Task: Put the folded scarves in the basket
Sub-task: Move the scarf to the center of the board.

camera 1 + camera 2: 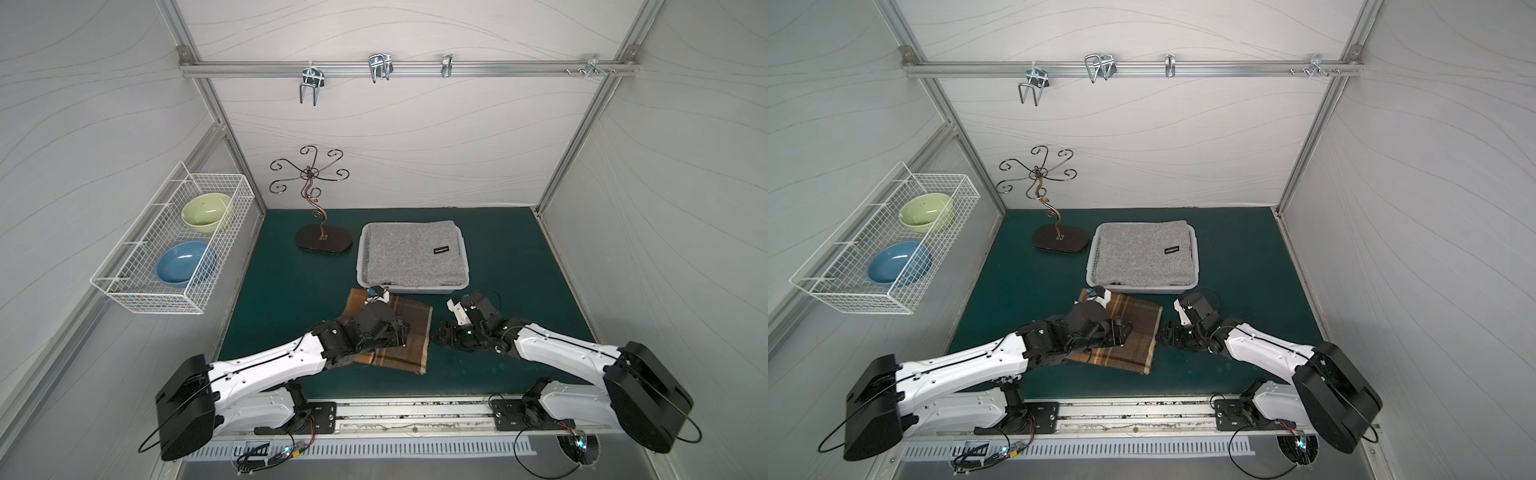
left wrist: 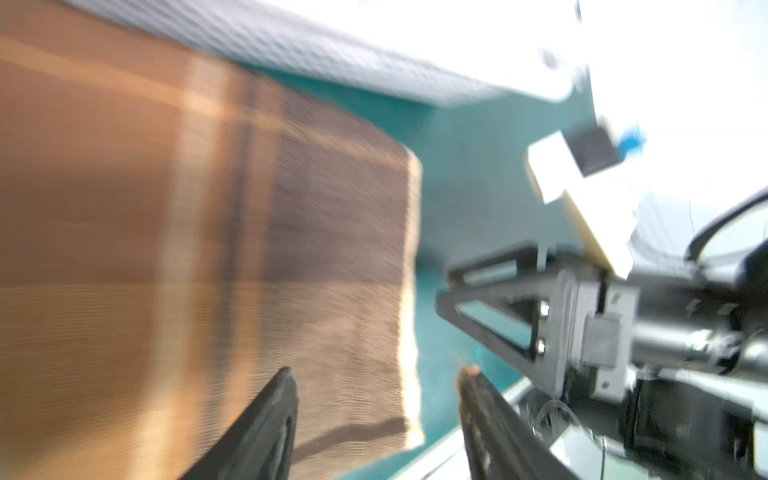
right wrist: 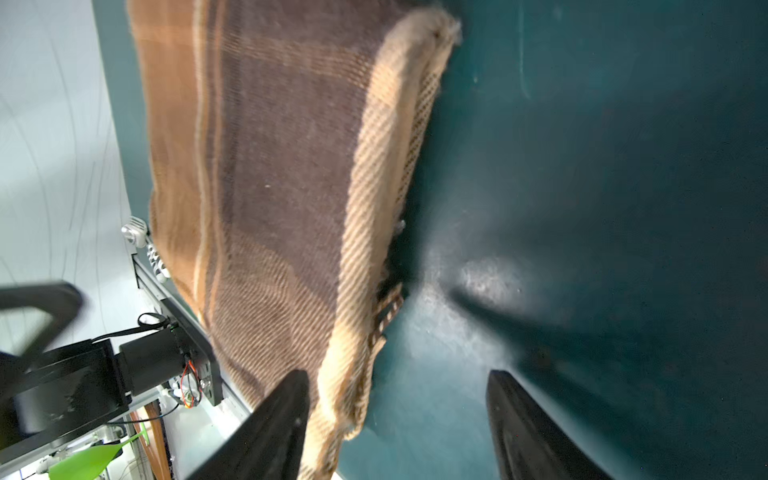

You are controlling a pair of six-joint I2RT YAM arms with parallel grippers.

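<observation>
The robot's right gripper reaches only the scarf's beige edge, so it should take the scarf further in while the left gripper takes the (image 1: 417,342) opposite edge, before both lift.
A folded brown plaid scarf (image 1: 399,332) (image 1: 1129,332) lies flat on the green mat, just in front of the white basket (image 1: 415,289) (image 1: 1142,289). A folded grey cloth (image 1: 411,253) fills the basket. My left gripper (image 1: 401,332) (image 2: 378,386) hovers over the plaid scarf, open, with nothing between its fingers. My right gripper (image 1: 440,332) (image 3: 399,390) is open at the scarf's right edge. One finger (image 3: 291,407) is over the scarf's fringe and the other is over bare mat. The left wrist view is blurred.
A white wire rack (image 1: 174,241) on the left wall holds a green bowl and a blue bowl. A curly metal stand (image 1: 322,232) is at the back left of the mat. Metal hooks (image 1: 380,66) hang from the rail above.
</observation>
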